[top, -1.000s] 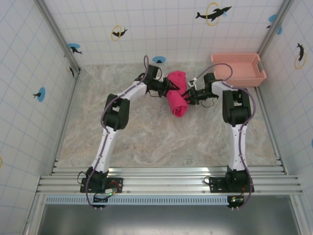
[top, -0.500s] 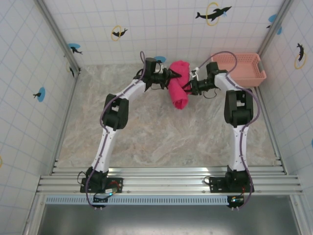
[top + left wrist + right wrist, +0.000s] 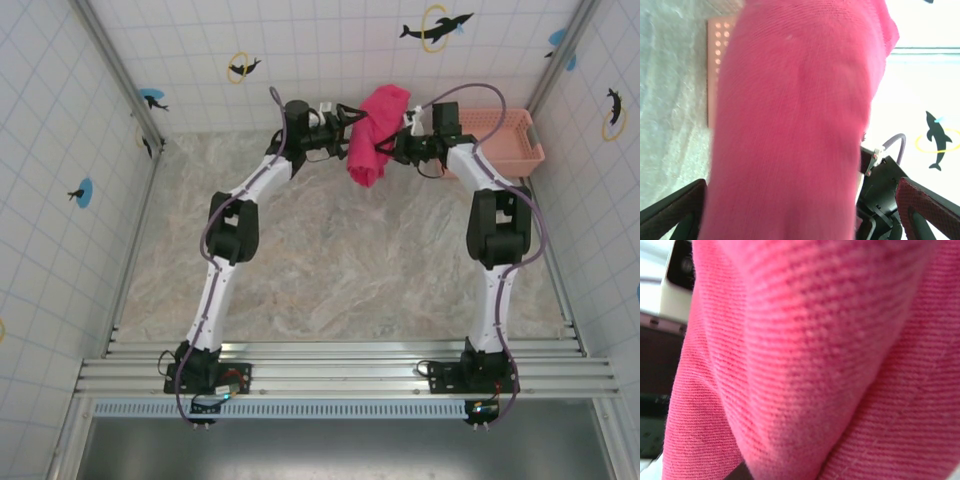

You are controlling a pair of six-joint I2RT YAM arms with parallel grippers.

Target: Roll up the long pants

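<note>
My right gripper has the long pants. It will release them inside the salmon-pink lattice basket (image 3: pixel 484 132) by the tiled back side.
The long pants (image 3: pixel 372 135) are a magenta-red rolled bundle held off the table near the back wall, hanging slanted between my two grippers. My left gripper (image 3: pixel 347 118) is open at the bundle's left side. In the left wrist view the pants (image 3: pixel 800 125) span the gap between my left gripper's (image 3: pixel 800 220) widely spread fingers (image 3: pixel 670 212). My right gripper (image 3: pixel 399 150) presses in from the right. In the right wrist view the cloth (image 3: pixel 815 365) covers its fingers.
A salmon-pink lattice basket (image 3: pixel 495 140) stands at the back right, just behind the right forearm, and appears behind the cloth in the left wrist view as the basket (image 3: pixel 720 55). The tiled back wall (image 3: pixel 330 50) is close behind the bundle. The marbled table (image 3: pixel 330 260) lies below.
Both arms have lifted the rolled pants up and back toward the wall, off the table, and a little to the right. The left gripper has opened wide; the right gripper has kept its hold.
</note>
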